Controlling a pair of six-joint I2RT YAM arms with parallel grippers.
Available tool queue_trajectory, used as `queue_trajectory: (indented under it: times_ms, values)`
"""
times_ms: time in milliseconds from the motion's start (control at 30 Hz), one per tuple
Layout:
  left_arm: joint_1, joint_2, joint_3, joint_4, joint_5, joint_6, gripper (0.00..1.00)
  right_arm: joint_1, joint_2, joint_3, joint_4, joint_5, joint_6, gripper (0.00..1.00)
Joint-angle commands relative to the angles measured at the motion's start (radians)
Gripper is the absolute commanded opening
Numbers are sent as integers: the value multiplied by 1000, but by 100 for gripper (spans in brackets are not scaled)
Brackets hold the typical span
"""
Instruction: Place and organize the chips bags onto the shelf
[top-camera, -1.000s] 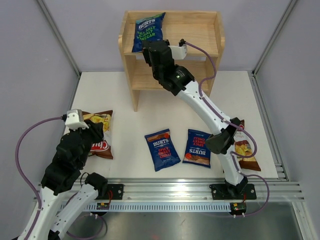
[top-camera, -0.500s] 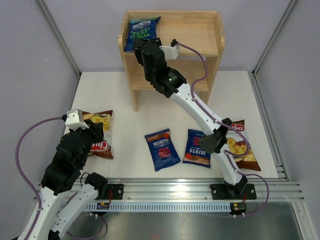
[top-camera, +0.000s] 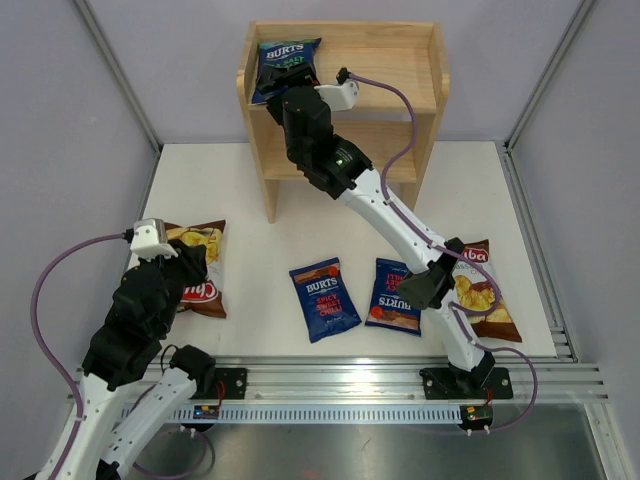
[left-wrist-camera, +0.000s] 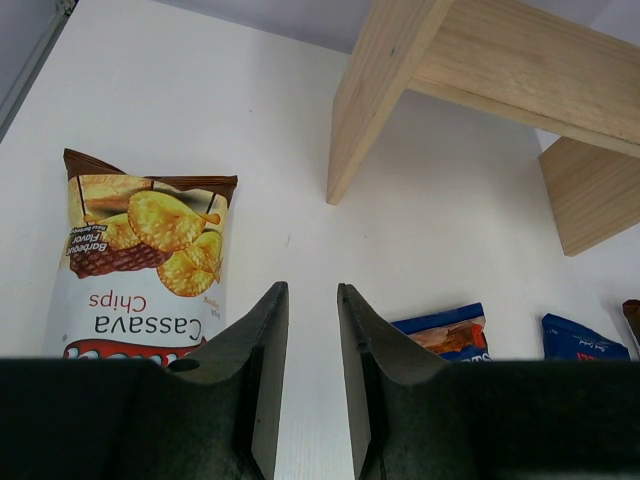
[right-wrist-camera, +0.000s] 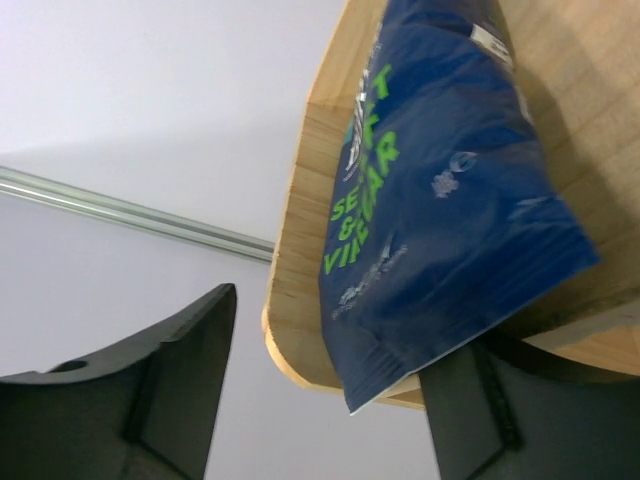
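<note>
The blue bag on the top level hangs over the front edge of the shelf, so my right gripper will close at the bag's lower corner (right-wrist-camera: 360, 383) and push it a little farther in.
A dark blue Burts bag (top-camera: 286, 62) lies on the left of the top tier of the wooden shelf (top-camera: 400, 60). My right gripper (top-camera: 292, 98) hangs just in front of it, open. In the right wrist view the bag (right-wrist-camera: 450, 200) overhangs the shelf's edge (right-wrist-camera: 300, 220), its lower corner between the spread jaws of that gripper (right-wrist-camera: 335, 335). Two more blue bags (top-camera: 324, 298) (top-camera: 395, 295) lie on the table's front middle. One brown cassava bag (top-camera: 197, 268) lies at the left under my left gripper (top-camera: 188, 268). That gripper (left-wrist-camera: 312, 300) stands narrowly open and empty. Another brown bag (top-camera: 482, 292) lies at the right.
The shelf's lower tier (top-camera: 395, 160) is partly hidden behind my right arm (top-camera: 400, 215). Metal rails (top-camera: 540, 230) run along the table's right side and front. Grey walls close in the left, right and back.
My right gripper has opened wide and let go of the blue bag, which now rests slightly further left on the top tier. The left arm has not moved.
</note>
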Motion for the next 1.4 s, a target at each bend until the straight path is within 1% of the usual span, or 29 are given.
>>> queue_trajectory:
  times_ms: [0,33,67,233,367,400,500,533,633,700,767,833,900,933,1067,1233,1367]
  values:
    - [2,3,2,7,-25,7,29,-1,-62,-29,-50,76,-118,79]
    - [2,4,2,5,-26,5,29,-1,-67,-40,-50,70,-114,84]
    - [2,4,2,4,-30,5,28,-1,-74,-49,-52,66,-113,85]
    - [2,1,2,2,-34,4,28,-1,-84,-53,-89,47,-110,84]
    - [2,4,2,1,-34,5,28,2,-134,-110,-93,27,-94,83]
    - [2,4,2,2,-34,5,28,3,-142,-147,-72,21,-94,80]
    - [2,4,3,-3,-39,4,28,9,-153,-156,-78,1,-93,76]
    - [2,3,3,-1,-37,4,28,16,-154,-162,-79,16,-94,75]
    - [2,4,5,-6,-39,1,28,31,-189,-248,3,13,-107,70]
    - [2,6,5,-7,-39,1,28,29,-196,-262,13,7,-95,67]
    - [2,7,5,-7,-39,1,28,29,-193,-262,13,-2,-88,61]
    - [2,7,5,-7,-37,1,28,31,-196,-283,40,-14,-88,53]
    - [2,7,5,-9,-37,2,28,29,-194,-287,51,-22,-82,48]
    - [2,7,6,-9,-36,1,28,29,-185,-281,55,-23,-78,41]
    - [2,9,6,-9,-37,2,28,31,-148,-224,53,-23,-71,34]
    - [2,10,8,-9,-40,2,28,29,-81,-114,36,-22,-75,31]
    - [2,10,8,-10,-42,1,28,20,-42,-64,31,-45,-73,29]
